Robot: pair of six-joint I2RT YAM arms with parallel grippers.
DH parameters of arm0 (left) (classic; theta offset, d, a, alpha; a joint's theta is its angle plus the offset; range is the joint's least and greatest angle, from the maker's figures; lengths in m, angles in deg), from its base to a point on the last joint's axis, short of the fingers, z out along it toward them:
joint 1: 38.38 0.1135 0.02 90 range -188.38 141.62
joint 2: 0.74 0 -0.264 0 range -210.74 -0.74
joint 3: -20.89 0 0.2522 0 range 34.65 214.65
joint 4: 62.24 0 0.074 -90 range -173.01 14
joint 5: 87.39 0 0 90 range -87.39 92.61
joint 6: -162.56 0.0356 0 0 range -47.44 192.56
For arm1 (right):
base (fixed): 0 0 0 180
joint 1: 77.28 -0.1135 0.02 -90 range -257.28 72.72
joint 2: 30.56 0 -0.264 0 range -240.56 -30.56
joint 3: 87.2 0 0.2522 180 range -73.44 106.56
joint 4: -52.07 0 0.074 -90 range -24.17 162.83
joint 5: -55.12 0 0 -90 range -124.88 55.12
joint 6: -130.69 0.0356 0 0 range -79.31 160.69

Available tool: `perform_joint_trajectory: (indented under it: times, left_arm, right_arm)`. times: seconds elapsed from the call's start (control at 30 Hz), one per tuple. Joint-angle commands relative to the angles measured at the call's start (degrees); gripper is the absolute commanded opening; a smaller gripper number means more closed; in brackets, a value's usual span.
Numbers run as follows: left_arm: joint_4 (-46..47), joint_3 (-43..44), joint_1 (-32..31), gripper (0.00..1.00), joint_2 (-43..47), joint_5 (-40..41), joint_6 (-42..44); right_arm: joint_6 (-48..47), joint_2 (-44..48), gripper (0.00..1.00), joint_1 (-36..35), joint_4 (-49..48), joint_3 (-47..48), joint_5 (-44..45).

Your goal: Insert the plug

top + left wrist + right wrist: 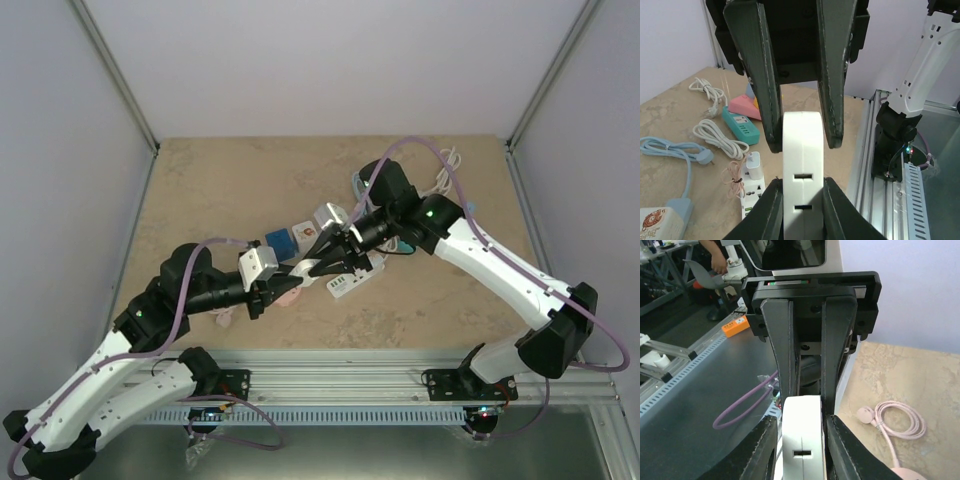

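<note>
My left gripper has only a shallow hold on the white plug block's near end, so it should open and grip farther (pixel 803 192) along before my right gripper opens.
A flat white plug block (pixel 802 165) with two narrow slots in its facing side hangs above the table between both arms. My left gripper (pixel 802 186) is shut on its near end. My right gripper (pixel 804 145) comes from the opposite side and is part open around the far end. In the right wrist view the same block (pixel 802 440) sits between my right gripper's fingers (pixel 801 421), and the left gripper (pixel 807 401) clamps it from beyond. From above, the two grippers meet at mid-table, left (pixel 290 280) and right (pixel 335 258). No pins show on the block.
Below lie a white power strip (pixel 752 192) carrying a white charger (pixel 754 165), a teal strip (pixel 740 125), a pink strip (pixel 745 106), coiled white cables (pixel 720 137), a blue cable (pixel 670 149) and a pink cable (pixel 897 420). The aluminium rail (pixel 865 150) borders the table's near edge.
</note>
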Motion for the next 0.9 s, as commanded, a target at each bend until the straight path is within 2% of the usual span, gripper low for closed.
perform_joint_trajectory:
  times: [0.0, 0.13, 0.17, 0.2, 0.27, 0.3, 0.37, 0.5, 0.73, 0.77, 0.87]
  left_arm:
    - [2.04, 1.58, 0.0, 0.0, -0.11, -1.35, -0.33]
    - [2.28, 1.44, 0.0, 0.0, 0.06, -0.93, -0.59]
    - [2.53, 1.41, 0.0, 0.08, 0.08, -0.47, -1.2]
    - [2.87, 1.2, 0.0, 0.22, 0.11, 0.02, -2.0]
    - [3.69, 0.82, 0.0, 0.57, 0.09, 0.16, -3.97]
    - [4.13, 0.54, 0.02, 0.63, 0.08, -0.19, -4.25]
    - [5.87, -0.4, 0.0, 0.68, 0.0, -1.02, -7.25]
    - [10.66, -2.51, 0.0, 0.67, -0.54, -2.47, -11.63]
    - [18.67, -4.44, 0.0, 0.59, -2.26, -2.33, -19.96]
    - [18.97, -4.48, 0.0, 0.54, -2.58, -2.61, -20.43]
    - [19.25, -4.5, 0.02, 0.32, -3.0, -2.98, -20.05]
  right_arm:
    - [0.6, -0.36, 0.29, -0.56, 0.39, 0.75, 0.78]
    - [1.22, 0.6, 0.11, -0.49, -1.37, 0.24, 0.75]
    - [1.6, 1.14, 0.02, -0.55, -2.11, 0.07, 0.69]
    - [2.49, 1.8, 0.01, -0.5, -3.47, -0.3, 0.86]
    - [4.64, 3.36, 0.01, -0.5, -7.11, -1.64, 0.87]
    - [6.07, 4.14, 0.01, -0.45, -9.23, -2.46, 0.73]
    - [9.26, 5.32, 0.01, -0.54, -13.26, -3.7, 0.72]
    - [14.26, 5.5, 0.0, -0.44, -17.79, -4.58, 0.82]
    - [15.56, 4.07, 0.0, -0.57, -19.03, -4.9, 0.76]
    - [15.95, 4.03, 0.0, -0.55, -19.47, -5.01, 0.76]
    - [17.05, 3.96, 0.01, -0.51, -20.86, -5.42, 0.86]
